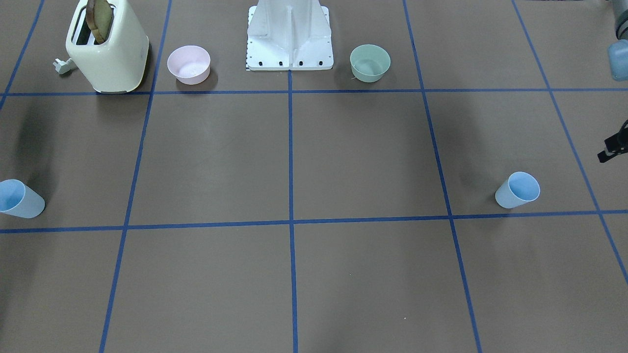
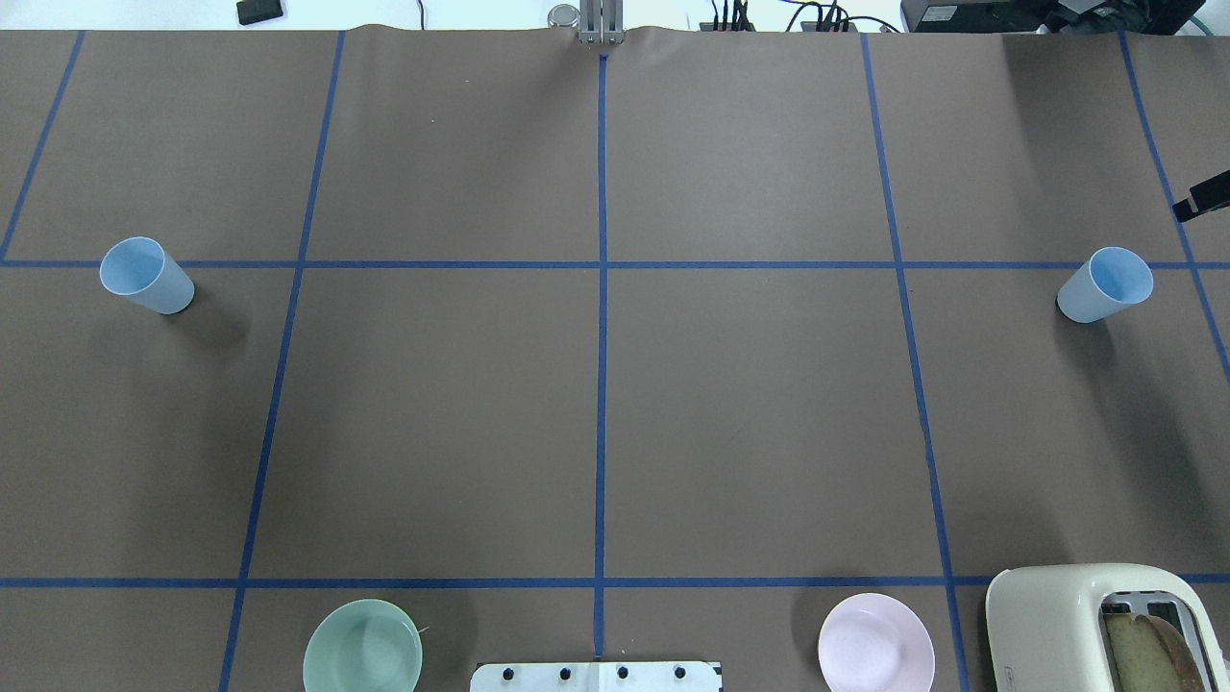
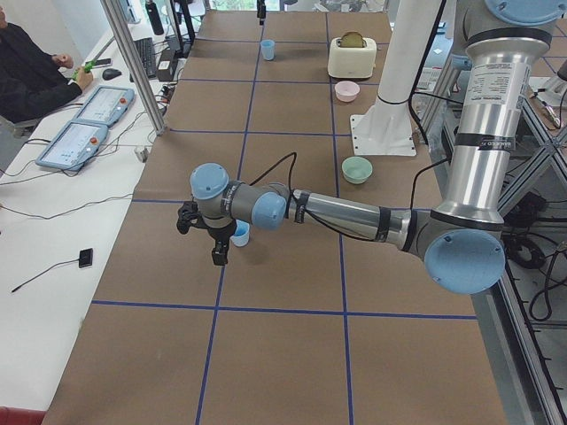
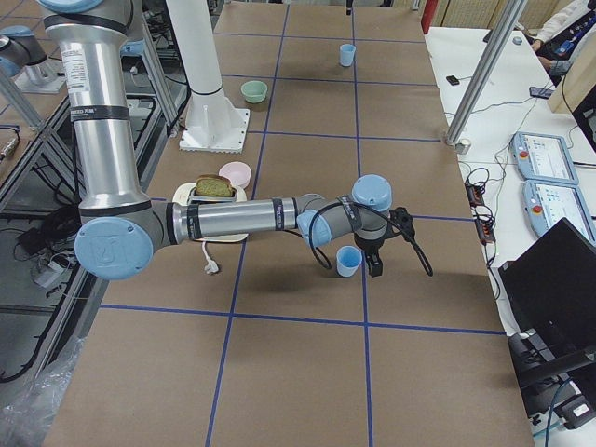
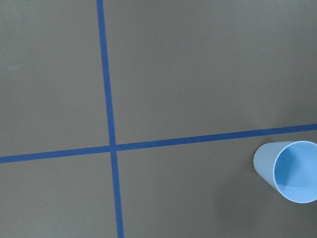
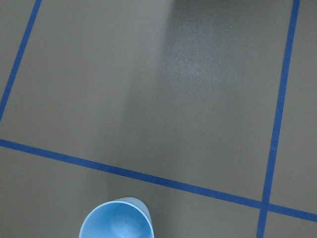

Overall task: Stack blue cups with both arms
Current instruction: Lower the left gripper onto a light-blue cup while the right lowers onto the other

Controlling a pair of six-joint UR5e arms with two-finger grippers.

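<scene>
My left gripper needs to next move to the nearer light-blue cup and close on the cup's rim (image 1: pixel 537 189) (image 5: pixel 275 177), on the side that is away from the other cup.
Two light-blue cups stand upright and far apart on the brown table. One cup (image 2: pixel 146 276) is on my left side; it also shows in the front view (image 1: pixel 517 190) and in the left wrist view (image 5: pixel 290 171). The other cup (image 2: pixel 1105 284) is on my right side, and also shows in the right wrist view (image 6: pixel 117 220). My left gripper (image 1: pixel 613 147) hovers beside its cup, toward the table's end, apart from it. My right gripper (image 2: pixel 1201 200) hovers beside the right cup, also apart. Each gripper shows whole in its side view, and both are open.
A cream toaster (image 1: pixel 105 46) holding a slice of bread, a pale pink bowl (image 1: pixel 189 64), a pale green bowl (image 1: pixel 370 63) and the white base stand (image 1: pixel 289 37) sit along the robot's side. Operators sit at desks beyond the near edge, across from the robot's side.
</scene>
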